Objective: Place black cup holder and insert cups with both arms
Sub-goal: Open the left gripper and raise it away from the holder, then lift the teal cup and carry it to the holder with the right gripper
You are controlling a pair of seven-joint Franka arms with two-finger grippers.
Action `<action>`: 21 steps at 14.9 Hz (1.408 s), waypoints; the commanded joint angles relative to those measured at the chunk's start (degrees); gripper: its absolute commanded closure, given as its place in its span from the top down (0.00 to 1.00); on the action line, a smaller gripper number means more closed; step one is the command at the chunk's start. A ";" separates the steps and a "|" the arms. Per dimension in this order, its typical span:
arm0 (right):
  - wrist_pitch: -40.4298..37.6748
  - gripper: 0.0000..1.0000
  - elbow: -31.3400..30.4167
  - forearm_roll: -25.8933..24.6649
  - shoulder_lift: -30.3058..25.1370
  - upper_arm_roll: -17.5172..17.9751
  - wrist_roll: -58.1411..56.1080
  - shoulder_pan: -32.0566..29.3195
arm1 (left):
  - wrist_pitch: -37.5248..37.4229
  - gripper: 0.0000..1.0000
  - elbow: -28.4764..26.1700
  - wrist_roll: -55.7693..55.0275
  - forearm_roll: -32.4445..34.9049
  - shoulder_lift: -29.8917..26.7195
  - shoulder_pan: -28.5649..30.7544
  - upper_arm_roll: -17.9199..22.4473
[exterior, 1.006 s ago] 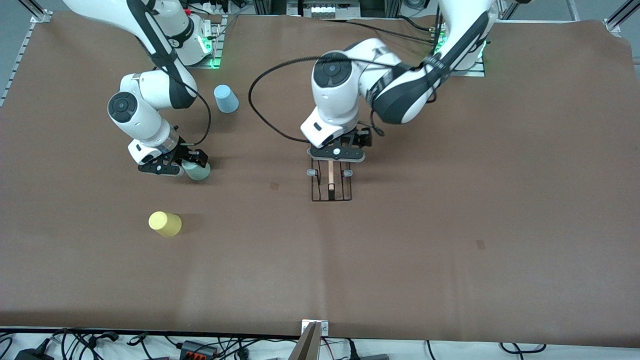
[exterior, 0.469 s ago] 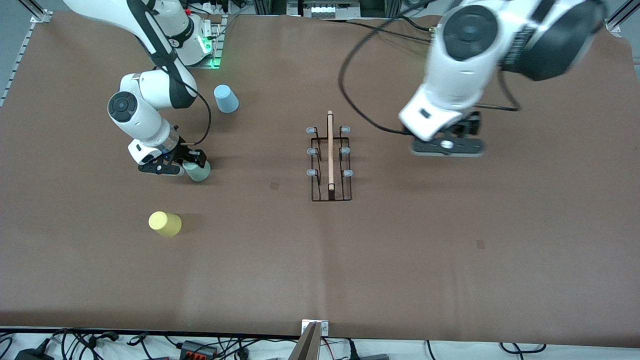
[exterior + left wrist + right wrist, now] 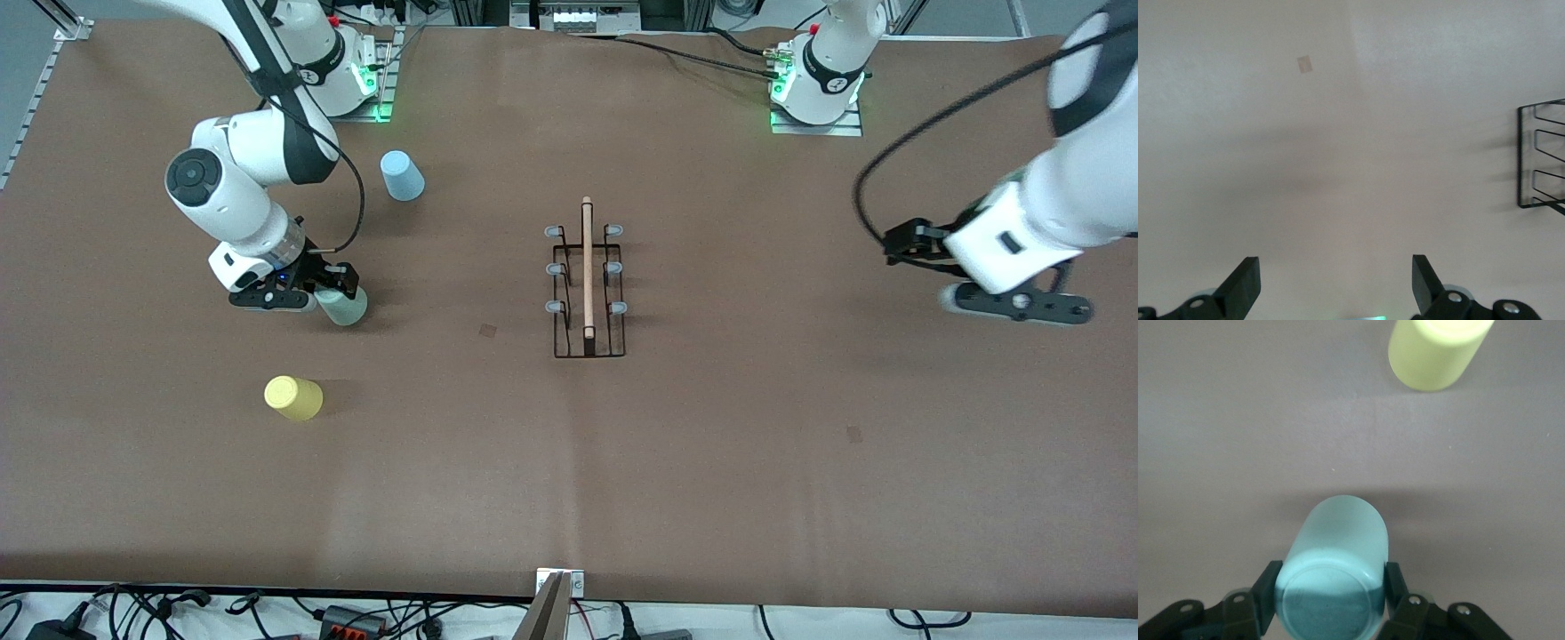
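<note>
Next, I release the pale grey-green cup with my right gripper on the black cup holder's peg [image 3: 557, 241] closest to the light blue cup.
The black cup holder [image 3: 587, 342] stands alone mid-table, its wooden rod handle [image 3: 586, 267] on top; one end shows in the left wrist view [image 3: 1538, 157]. My right gripper [image 3: 331, 290] is shut on the pale grey-green cup [image 3: 345, 308], low at the table, toward the right arm's end. In the right wrist view the fingers [image 3: 1268, 585] clamp the cup [image 3: 1338, 547] on both sides. The yellow cup [image 3: 293, 397] [image 3: 1438, 350] stands nearer the front camera, the light blue cup [image 3: 402, 175] farther. My left gripper [image 3: 1013, 305] [image 3: 1333, 287] is open and empty over bare table toward the left arm's end.
The brown mat [image 3: 711, 462] covers the table. The arm bases [image 3: 822, 84] stand along the edge farthest from the front camera. Cables and plugs [image 3: 356, 618] lie along the edge nearest it.
My left gripper has let go of the holder's handle, risen and swung away toward the left arm's end. The holder stays put. My right gripper has shifted slightly with the grey-green cup.
</note>
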 commanded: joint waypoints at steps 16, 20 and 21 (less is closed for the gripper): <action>-17.95 0.15 23.16 -1.62 2.18 19.38 66.55 16.60 | 13.58 1.00 -21.83 13.40 -7.66 -20.32 -20.07 30.28; -17.95 0.15 26.34 -7.68 7.37 19.47 72.64 19.60 | 13.48 1.00 -16.21 13.41 -7.48 -15.58 -19.63 30.55; -17.77 0.15 26.34 -8.65 8.16 19.47 72.56 19.60 | 13.40 1.00 -15.15 13.41 -7.48 -14.78 -19.63 30.63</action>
